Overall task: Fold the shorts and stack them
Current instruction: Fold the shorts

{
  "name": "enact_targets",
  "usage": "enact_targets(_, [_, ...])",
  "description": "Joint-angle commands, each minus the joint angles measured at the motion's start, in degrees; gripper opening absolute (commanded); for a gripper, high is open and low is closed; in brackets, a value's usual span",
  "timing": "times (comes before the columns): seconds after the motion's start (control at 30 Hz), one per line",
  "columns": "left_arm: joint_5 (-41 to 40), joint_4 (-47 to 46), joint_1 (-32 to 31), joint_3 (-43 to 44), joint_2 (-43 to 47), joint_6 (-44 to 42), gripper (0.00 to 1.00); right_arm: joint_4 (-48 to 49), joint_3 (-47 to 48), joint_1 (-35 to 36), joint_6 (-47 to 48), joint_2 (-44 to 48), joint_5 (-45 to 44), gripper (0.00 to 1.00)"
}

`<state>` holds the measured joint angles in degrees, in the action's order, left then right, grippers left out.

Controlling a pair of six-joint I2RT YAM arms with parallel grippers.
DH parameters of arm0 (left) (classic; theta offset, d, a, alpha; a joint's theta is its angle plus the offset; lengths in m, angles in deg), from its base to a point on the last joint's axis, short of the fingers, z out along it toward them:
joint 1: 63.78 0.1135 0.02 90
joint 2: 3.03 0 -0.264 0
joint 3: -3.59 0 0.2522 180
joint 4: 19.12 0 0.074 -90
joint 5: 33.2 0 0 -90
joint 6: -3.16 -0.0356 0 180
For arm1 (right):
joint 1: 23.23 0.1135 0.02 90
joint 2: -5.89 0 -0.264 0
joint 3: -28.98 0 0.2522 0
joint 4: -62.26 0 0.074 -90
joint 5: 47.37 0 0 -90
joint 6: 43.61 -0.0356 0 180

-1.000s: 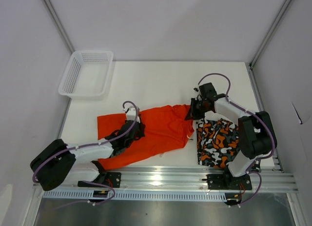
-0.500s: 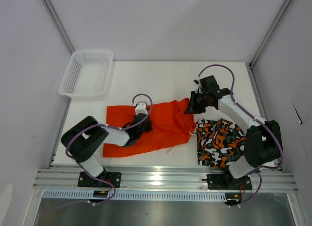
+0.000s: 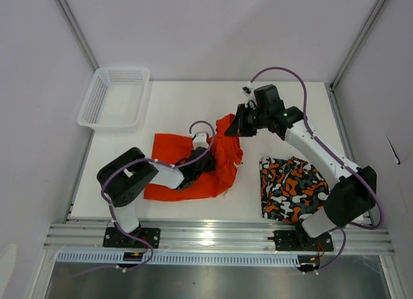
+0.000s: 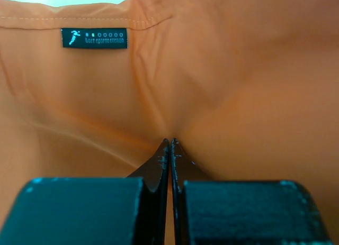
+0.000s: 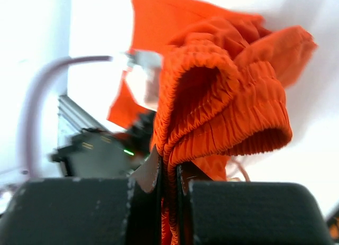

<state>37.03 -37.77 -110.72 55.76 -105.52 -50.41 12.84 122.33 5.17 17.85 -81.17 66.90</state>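
Note:
My right gripper is going to let go of the waistband of the orange shorts, now lifted off the table, on the lying orange fabric (image 3: pixel 201 162) (image 5: pixel 141 130) by my left gripper's fingers.
The plain orange shorts (image 3: pixel 216 173) lie bunched mid-table. My left gripper (image 3: pixel 200 160) rests low on them; in the left wrist view it (image 4: pixel 170 145) is shut, pinching a fold of the orange fabric (image 4: pixel 238 97) below a small dark label (image 4: pixel 94 37). My right gripper (image 3: pixel 237 127) holds the shorts' right end lifted off the table. In the right wrist view it (image 5: pixel 169 168) is shut on the ribbed elastic waistband (image 5: pixel 228 102). The patterned shorts (image 3: pixel 292 189) lie folded at the front right, apart from both grippers.
A white mesh basket (image 3: pixel 115 97) stands at the back left corner. The metal rail (image 3: pixel 219 237) runs along the near edge. Frame posts and grey walls bound the white table (image 3: pixel 193 105).
My right gripper has moved left and up, lifting the waistband over the shorts. My left gripper has slid right with its pinch. The orange shorts have bunched narrower.

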Motion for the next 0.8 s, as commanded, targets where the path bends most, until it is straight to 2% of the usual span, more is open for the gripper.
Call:
enact_targets(0.0, [-1.41,2.52,-1.23,2.19,-1.47,3.12,0.02,2.17,6.27,1.83,-3.63,-0.91,1.83,0.00])
enact_targets(0.13, [-1.76,1.12,-1.58,0.97,-0.95,4.71,0.03,2.70,6.72,1.48,-6.27,-1.62,2.18,0.01])
enact_targets(0.23, [-2.03,2.51,-1.67,1.31,1.41,4.45,0.10,2.09,7.07,0.78,-6.27,-1.70,2.01,0.01])
enact_targets(0.27, [-2.20,4.00,-1.67,1.05,2.64,4.01,0.17,0.95,7.68,0.60,-5.92,-1.62,2.01,0.01])
enact_targets(0.33, [-2.64,5.41,-1.49,0.52,7.03,3.39,0.24,0.24,7.68,-0.71,-5.22,-1.18,2.70,0.01])
enact_targets(0.37, [-2.21,7.33,-0.79,-0.26,8.79,3.22,0.34,-0.02,7.25,-1.24,-5.13,-0.83,3.06,0.01])
enact_targets(0.43, [0.15,9.19,0.18,-1.14,13.78,3.13,0.42,-0.55,7.07,-2.56,-4.17,0.14,3.59,0.01])
enact_targets(0.5, [2.18,11.83,2.11,-1.67,17.23,3.30,0.54,-1.52,6.89,-3.26,-3.55,0.75,4.03,0.01])
enact_targets(0.67, [6.23,19.28,6.67,-5.96,30.39,2.86,0.67,-3.36,7.24,-4.67,-1.27,0.85,5.43,0.01])
enact_targets(0.77, [7.72,24.38,10.44,-7.91,38.38,2.25,0.71,-4.33,7.86,-5.02,-0.12,0.50,6.14,0.01])
